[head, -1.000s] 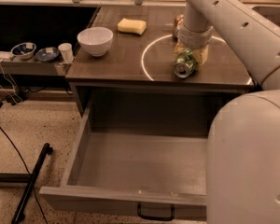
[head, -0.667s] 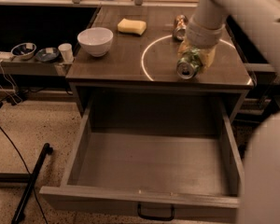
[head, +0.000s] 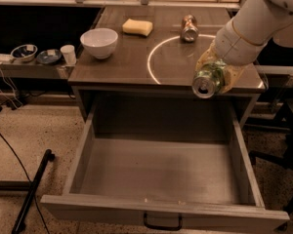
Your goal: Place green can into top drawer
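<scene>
I'll release the green can, now held above the open drawer, on the drawer's grey bottom, toward the front panel (head: 195,176) on my arm's side.
The green can (head: 208,80) lies on its side in my gripper (head: 216,73), its silver top facing the camera. The gripper is shut on it and holds it in the air at the counter's front edge, above the back right of the top drawer (head: 161,172). The drawer is pulled fully open, grey inside, with nothing in it, and has a small black handle (head: 162,222) on its front panel. My white arm comes in from the upper right.
On the counter (head: 132,57) are a brownish-copper can (head: 188,28) lying on its side, a yellow sponge (head: 137,27) and a white bowl (head: 99,42). A low shelf at left holds small dishes (head: 24,52) and a white cup (head: 68,53). A black pole (head: 31,191) lies on the floor at left.
The gripper has lifted the green can off the counter and carried it forward to the counter's front edge, over the open drawer. The arm has swung clear of the foreground to the right.
</scene>
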`<move>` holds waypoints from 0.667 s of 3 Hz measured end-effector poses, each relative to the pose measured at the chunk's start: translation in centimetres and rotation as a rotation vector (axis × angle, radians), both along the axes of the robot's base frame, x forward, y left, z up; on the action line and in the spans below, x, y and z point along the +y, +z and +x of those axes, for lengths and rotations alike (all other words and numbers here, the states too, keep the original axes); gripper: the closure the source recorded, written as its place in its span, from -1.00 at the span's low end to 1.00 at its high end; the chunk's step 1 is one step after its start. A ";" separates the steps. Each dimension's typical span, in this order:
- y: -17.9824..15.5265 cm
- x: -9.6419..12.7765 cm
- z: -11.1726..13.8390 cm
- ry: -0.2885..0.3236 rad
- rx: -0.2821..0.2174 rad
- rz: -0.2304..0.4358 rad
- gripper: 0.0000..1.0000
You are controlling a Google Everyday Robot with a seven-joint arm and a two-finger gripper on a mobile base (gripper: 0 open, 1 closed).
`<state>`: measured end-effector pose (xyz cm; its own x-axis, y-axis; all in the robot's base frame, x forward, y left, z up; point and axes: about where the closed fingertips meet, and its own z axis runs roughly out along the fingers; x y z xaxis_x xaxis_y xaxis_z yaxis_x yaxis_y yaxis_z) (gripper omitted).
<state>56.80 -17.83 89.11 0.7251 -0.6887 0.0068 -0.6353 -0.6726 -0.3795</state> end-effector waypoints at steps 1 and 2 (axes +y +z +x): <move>-2.2 0.2 -1.1 0.011 0.047 -0.017 1.00; -8.4 0.3 -1.6 -0.064 0.177 -0.011 1.00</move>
